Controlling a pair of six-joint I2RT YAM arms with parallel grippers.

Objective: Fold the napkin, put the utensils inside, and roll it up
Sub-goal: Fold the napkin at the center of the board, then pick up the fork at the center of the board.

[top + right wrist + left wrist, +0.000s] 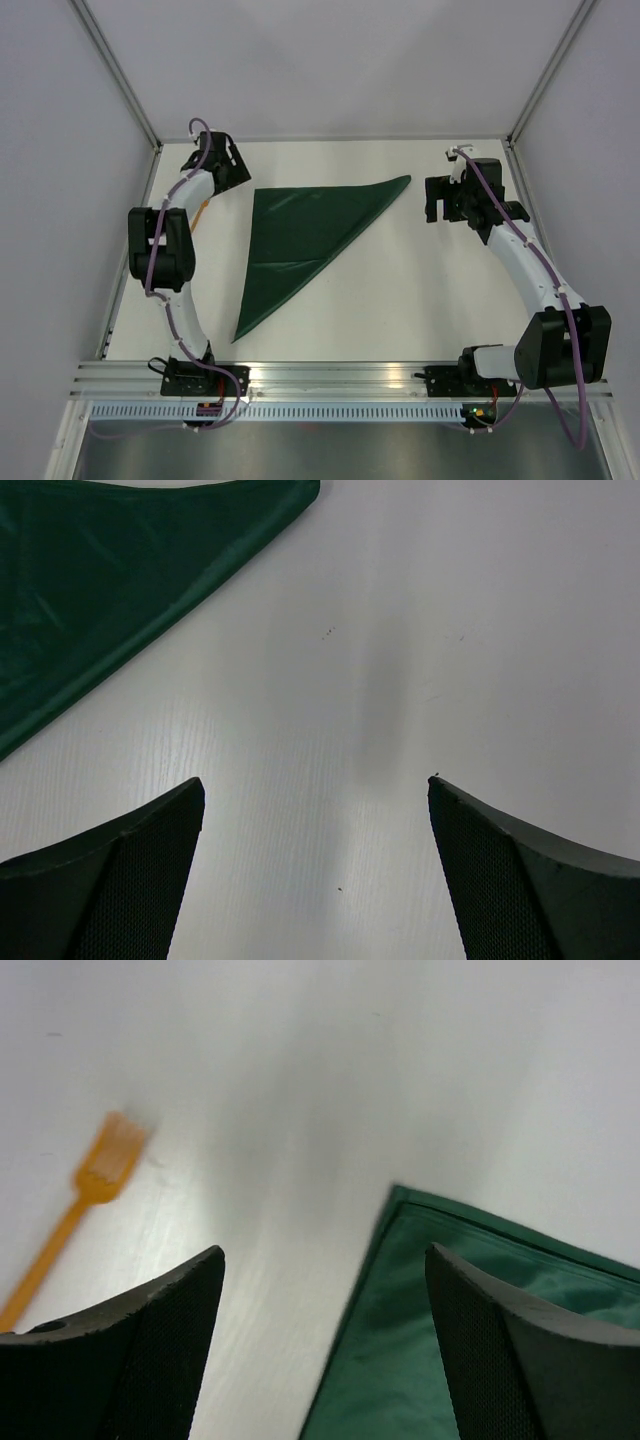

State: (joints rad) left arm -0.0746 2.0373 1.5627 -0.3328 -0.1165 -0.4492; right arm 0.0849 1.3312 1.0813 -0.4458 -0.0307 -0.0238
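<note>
My left gripper will move next to the orange fork beside the napkin and close on the fork's handle [203, 208] [62, 1238], just below its prongs.
The dark green napkin [300, 235] lies flat on the white table, folded into a triangle with one tip to the far right and one toward the near edge. My left gripper [230, 172] hovers open just over its far left corner; that hemmed corner [400, 1340] shows between the fingers in the left wrist view, touching neither. An orange fork [100, 1170] lies on the table left of the napkin, mostly hidden under my left arm in the top view [204, 212]. My right gripper [438, 200] stands open over bare table, right of the napkin's tip [120, 560]. No other utensils show.
White walls with metal corner posts [120, 75] close in the table on three sides. A metal rail [330, 375] runs along the near edge where both arm bases are bolted.
</note>
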